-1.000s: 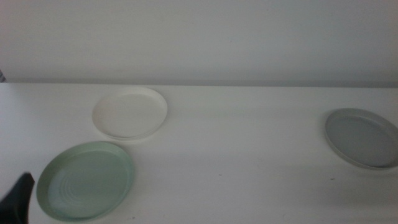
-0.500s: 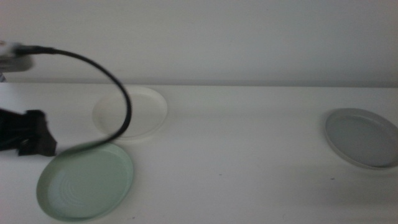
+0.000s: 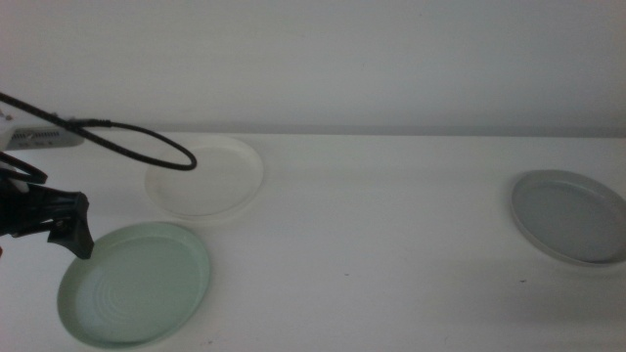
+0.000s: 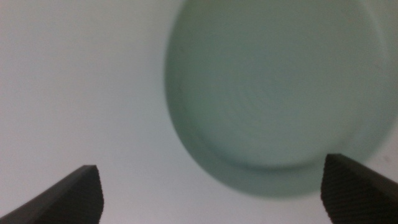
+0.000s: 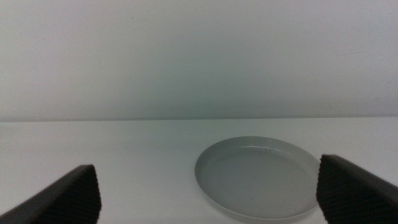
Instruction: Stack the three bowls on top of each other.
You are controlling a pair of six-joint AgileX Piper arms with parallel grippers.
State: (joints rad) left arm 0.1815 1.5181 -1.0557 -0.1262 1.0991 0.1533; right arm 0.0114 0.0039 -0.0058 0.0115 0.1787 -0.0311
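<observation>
Next, the left gripper moves down to the mint bowl's rim [image 3: 74, 267] [image 4: 170, 59], on the side farthest from the grey bowl, and closes there.
Three shallow bowls lie apart on the white table. The pale mint green bowl [image 3: 134, 285] is at the front left, the white bowl [image 3: 205, 177] behind it, the grey bowl [image 3: 572, 216] at the far right. My left gripper [image 3: 73, 230] hangs just above the mint bowl's left rim, open with nothing between the jaws; its wrist view looks down on the mint bowl [image 4: 273, 93] from above. My right gripper [image 5: 208, 196] is out of the middle view; it is open and faces the grey bowl [image 5: 258, 177] from a short way off.
A black cable [image 3: 137, 147] loops from the left arm over the white bowl's left edge. A pale wall rises behind the table's far edge [image 3: 391, 134]. Bare table [image 3: 372, 235] lies between the left bowls and the grey one.
The left arm came in from the lower left, rose, and now sits lower by the mint bowl's left rim. Its cable loop has lifted off the mint bowl. The bowls have not moved.
</observation>
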